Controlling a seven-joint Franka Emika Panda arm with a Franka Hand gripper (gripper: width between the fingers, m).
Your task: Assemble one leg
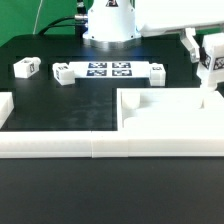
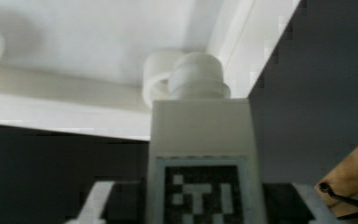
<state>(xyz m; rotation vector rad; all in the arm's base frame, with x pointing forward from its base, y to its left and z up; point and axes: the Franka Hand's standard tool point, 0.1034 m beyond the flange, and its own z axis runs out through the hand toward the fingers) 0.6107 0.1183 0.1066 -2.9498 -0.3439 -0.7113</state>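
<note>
I should let go of the leg, now held upright over the panel's corner, with my gripper, leaving it upright in the large white panel's corner hollow (image 1: 212,118) (image 2: 165,70) that is nearest the front bar and below it.
My gripper (image 1: 212,60) is shut on a leg (image 1: 210,72), a small white block with a black-and-white tag, and holds it upright at the exterior view's right. The leg's lower end hangs over the near right corner of the large white panel (image 1: 170,112). In the wrist view the gripper (image 2: 202,208) grips the tagged end of the leg (image 2: 197,130) between its fingers (image 2: 101,200). The leg's round tip is close above a corner recess of the panel (image 2: 87,40). I cannot tell whether they touch.
Three more tagged white legs lie at the back, two at the left (image 1: 25,67) (image 1: 62,72) and one at the right (image 1: 155,70), either side of the marker board (image 1: 105,69). White border rails (image 1: 100,148) run along the front and left. The robot base (image 1: 108,25) stands behind.
</note>
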